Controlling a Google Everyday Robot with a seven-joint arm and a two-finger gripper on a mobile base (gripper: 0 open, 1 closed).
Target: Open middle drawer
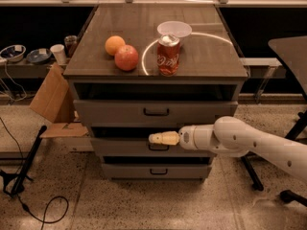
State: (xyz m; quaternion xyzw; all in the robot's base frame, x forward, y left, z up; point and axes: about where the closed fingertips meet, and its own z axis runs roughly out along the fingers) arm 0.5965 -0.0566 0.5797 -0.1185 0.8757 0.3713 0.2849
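Observation:
The gripper needs to close on the top edge of the middle drawer (pixel 165 137), above the dark bar handle of that drawer.
The grey cabinet has three drawers. The middle drawer (pixel 120 146) has a flat grey front and a small dark bar handle (pixel 158 148) at its centre. My gripper (pixel 159 138) reaches in from the right on a white arm. Its cream-coloured tip lies right at the top of the middle drawer's handle, touching or just in front of it. The top drawer (pixel 110 112) sits above and the lowest drawer (pixel 124 170) below. Dark gaps show above each drawer front.
On the cabinet top (pixel 211 56) stand a red soda can (pixel 168 55), a white bowl (pixel 174 28), an apple (pixel 126 57) and an orange (pixel 114 45). A cardboard box (pixel 53 95) leans at the left. A stand and cable (pixel 29 176) lie on the floor. A dark table (pixel 290 51) is at the right.

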